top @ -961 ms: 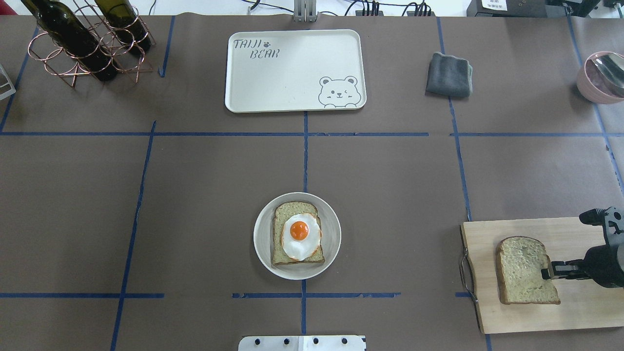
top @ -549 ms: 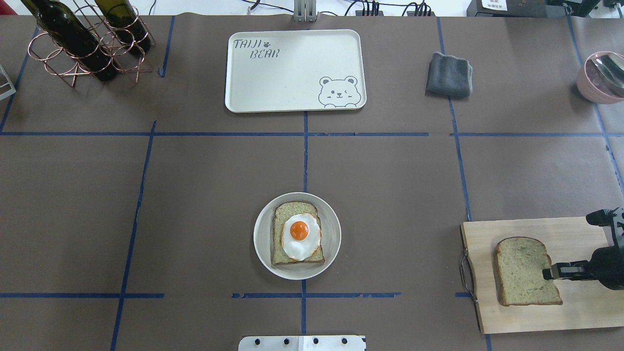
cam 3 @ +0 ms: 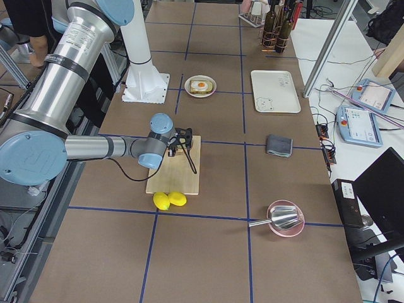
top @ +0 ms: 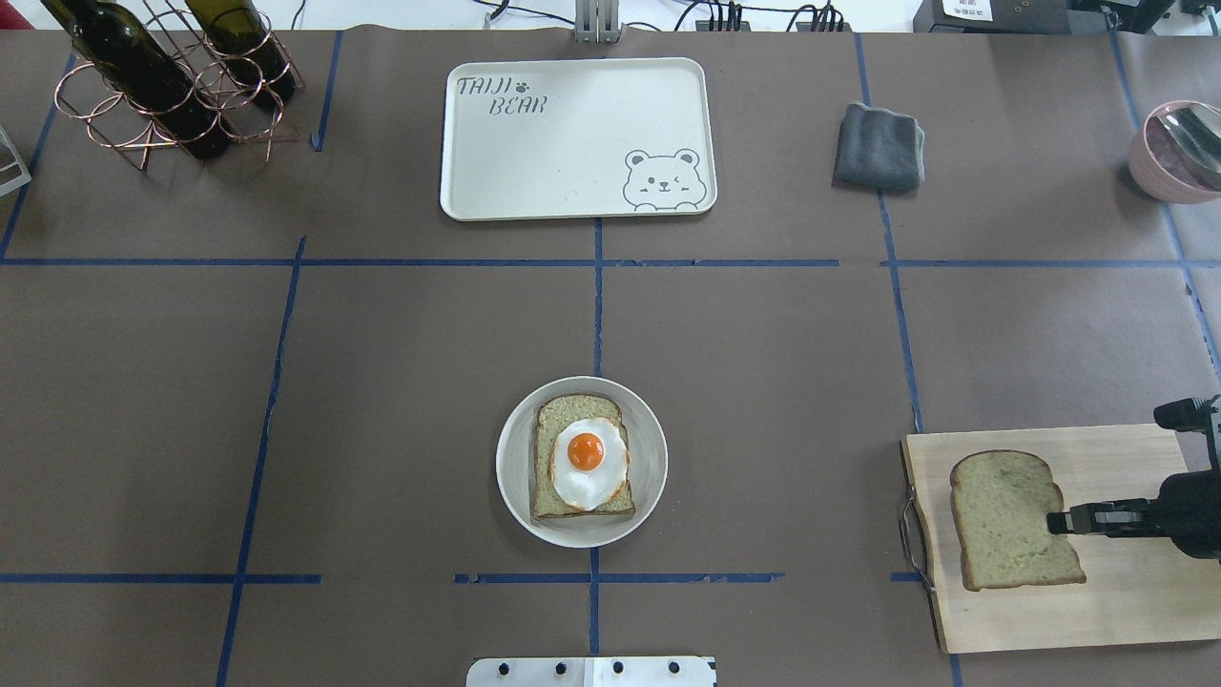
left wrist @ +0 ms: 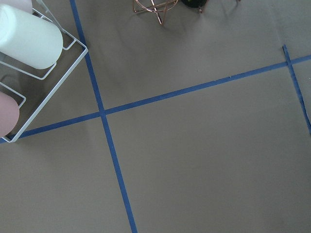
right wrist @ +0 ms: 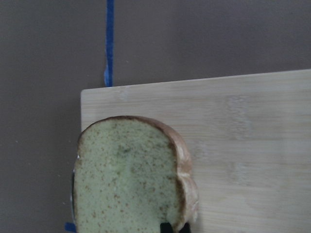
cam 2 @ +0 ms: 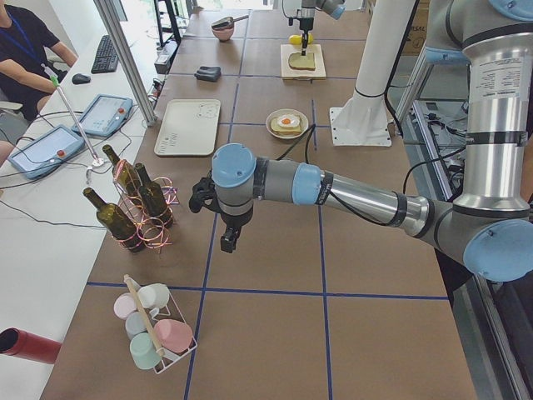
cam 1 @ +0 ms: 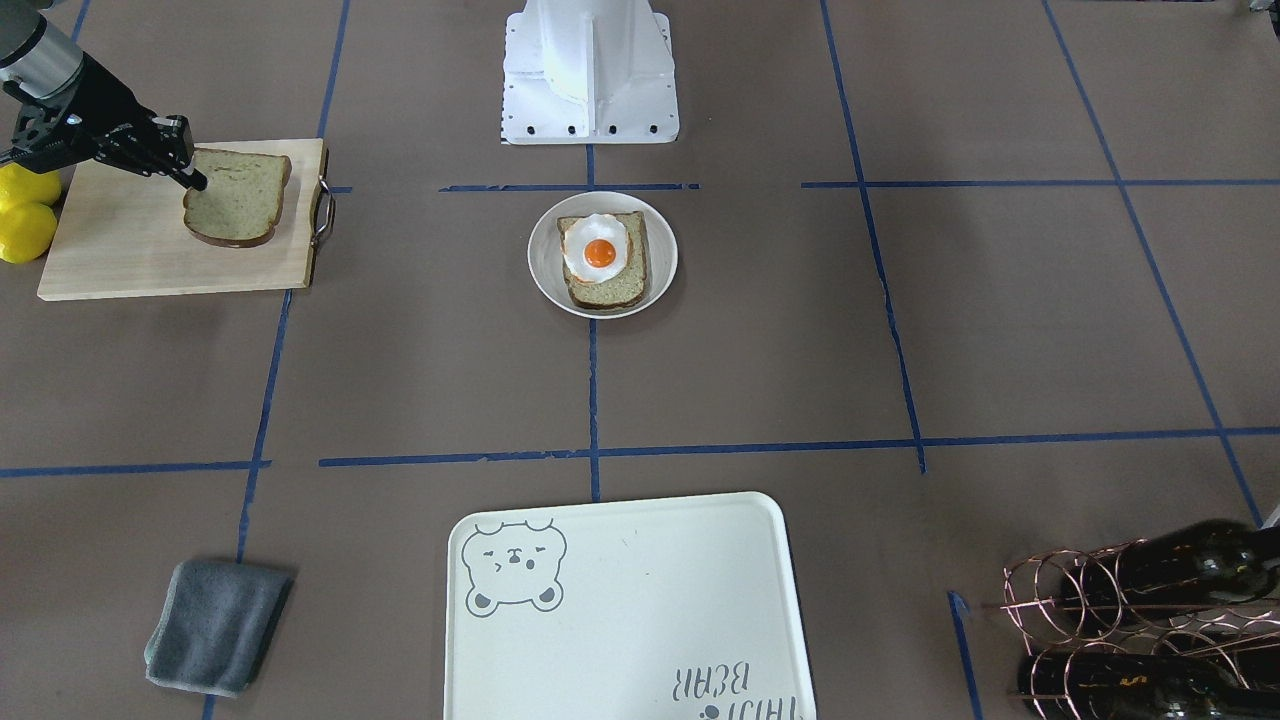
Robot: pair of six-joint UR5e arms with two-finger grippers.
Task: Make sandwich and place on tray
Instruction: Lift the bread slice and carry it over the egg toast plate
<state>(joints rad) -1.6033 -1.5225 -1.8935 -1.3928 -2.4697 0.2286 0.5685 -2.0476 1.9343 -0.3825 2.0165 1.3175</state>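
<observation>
Next, my right gripper lets go of the loose bread slice on top of the fried egg (cam 1: 608, 245) in the white dish.
My right gripper (top: 1054, 522) is shut on the edge of a loose bread slice (top: 1006, 520) and holds it just over the wooden cutting board (top: 1126, 592). It shows in the front view (cam 1: 195, 180) and the slice fills the right wrist view (right wrist: 126, 179). A second bread slice (top: 548, 498) with a fried egg (top: 587, 458) on top lies in the small round white dish (top: 510, 468) at centre. The cream bear tray (top: 572, 143) lies empty at the far side. My left gripper (cam 2: 226, 243) hangs over bare table by the bottle rack; I cannot tell if it is open.
A grey cloth (top: 879, 145) lies right of the tray. A copper rack with wine bottles (top: 172, 86) stands far left. A pink bowl (top: 1173, 153) sits far right. Two lemons (cam 1: 25, 215) lie beside the cutting board. A wire rack of cups (cam 2: 154, 329) stands near the left arm.
My right gripper has moved left and slightly away with the bread slice in it, and the slice has risen off the board. The dish, egg and tray have not moved.
</observation>
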